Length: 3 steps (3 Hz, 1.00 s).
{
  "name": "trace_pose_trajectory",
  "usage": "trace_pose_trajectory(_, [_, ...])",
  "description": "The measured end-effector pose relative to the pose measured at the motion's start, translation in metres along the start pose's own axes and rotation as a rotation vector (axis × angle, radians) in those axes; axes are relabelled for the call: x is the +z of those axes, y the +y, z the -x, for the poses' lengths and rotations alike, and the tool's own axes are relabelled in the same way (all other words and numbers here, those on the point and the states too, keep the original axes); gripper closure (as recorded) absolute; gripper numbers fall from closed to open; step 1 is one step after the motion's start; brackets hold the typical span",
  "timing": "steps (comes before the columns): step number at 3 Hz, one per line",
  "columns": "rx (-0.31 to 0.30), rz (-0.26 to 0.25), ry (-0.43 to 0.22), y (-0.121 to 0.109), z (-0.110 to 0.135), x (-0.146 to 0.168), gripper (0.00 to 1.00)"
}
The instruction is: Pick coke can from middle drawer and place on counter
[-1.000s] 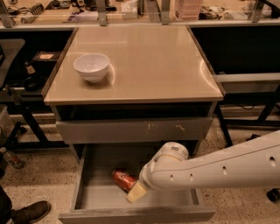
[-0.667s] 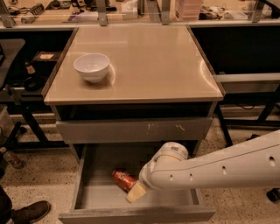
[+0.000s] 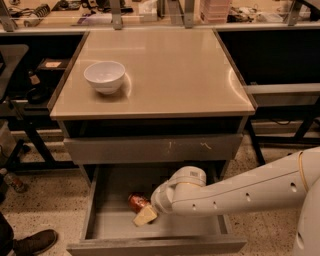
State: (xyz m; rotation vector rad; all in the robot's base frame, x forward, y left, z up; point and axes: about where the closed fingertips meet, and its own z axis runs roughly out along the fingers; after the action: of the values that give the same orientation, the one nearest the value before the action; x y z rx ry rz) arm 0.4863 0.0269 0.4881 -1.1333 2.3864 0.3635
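Note:
My gripper is to close next on the near end of the coke can [image 3: 143, 208], inside the open middle drawer.
The coke can [image 3: 137, 202] lies on its side on the floor of the open middle drawer [image 3: 107, 220], left of centre. My gripper [image 3: 143, 214] reaches down into the drawer from the right, right against the can's near end and covering part of it. The white arm [image 3: 235, 192] crosses the drawer's right half. The counter [image 3: 170, 70] is the tan top of the cabinet above.
A white bowl [image 3: 104, 76] stands on the counter's left side. A closed grey drawer front with white scratches [image 3: 155, 148] sits above the open drawer. A cluttered bench with metal posts [image 3: 150, 10] runs behind. A shoe [image 3: 32, 242] is on the floor at lower left.
My gripper has shifted slightly left and further in, closer onto the can, hiding more of it. The bowl and drawer have not moved.

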Motion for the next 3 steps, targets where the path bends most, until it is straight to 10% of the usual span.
trace_pose_trajectory(3, [-0.051,0.013,-0.031,0.009,0.014,0.043,0.0])
